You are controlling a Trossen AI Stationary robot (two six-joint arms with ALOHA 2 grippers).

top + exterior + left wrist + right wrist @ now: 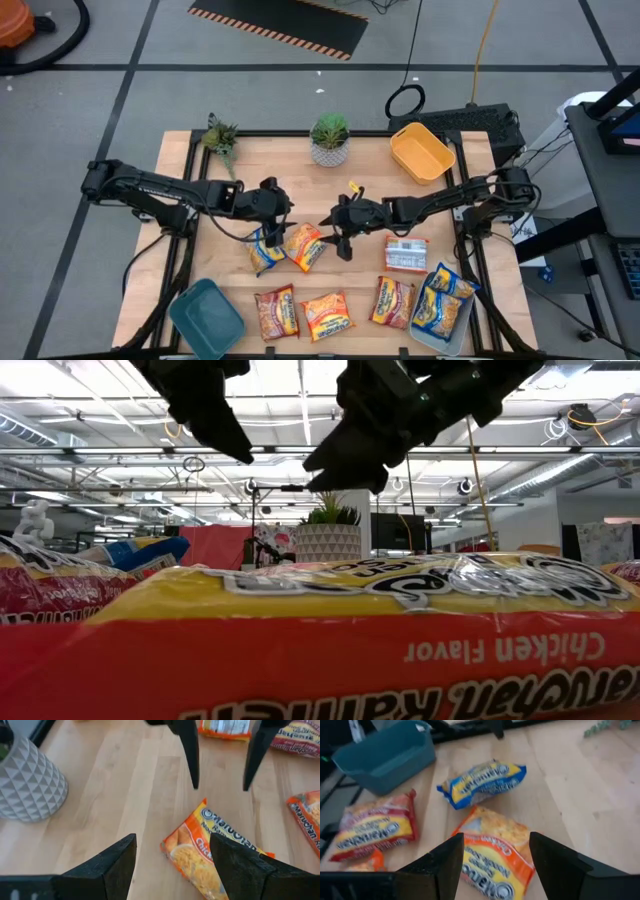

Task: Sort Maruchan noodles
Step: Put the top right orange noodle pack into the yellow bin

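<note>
Next, my right gripper grabs the white-backed packet by its back edge (395, 239), the one facing the yellow bin, near its corner toward the middle of the table.
Several Maruchan noodle packets lie flat on the wooden table. An orange packet (305, 246) lies near the middle, with a blue-and-yellow one (264, 252) beside it on its left. My left gripper (284, 214) hovers open above the orange packet (196, 854), coming from the table's left. My right gripper (337, 236) hovers open over the same packet (490, 851) from the right, and its fingers (191, 755) show in the left wrist view. Neither gripper touches the packet. In the low view both grippers (215, 420) (360, 450) hang clear above the table.
Near the front edge lie a red packet (277, 312), an orange one (327, 316) and another red one (392, 300). A white-backed packet (405, 253) lies to the right. A pale bin (425, 338) holds blue-and-yellow packets. A teal bin (205, 316) stands front left, and a yellow bin (420, 152) and two plants (330, 140) (222, 136) stand at the back.
</note>
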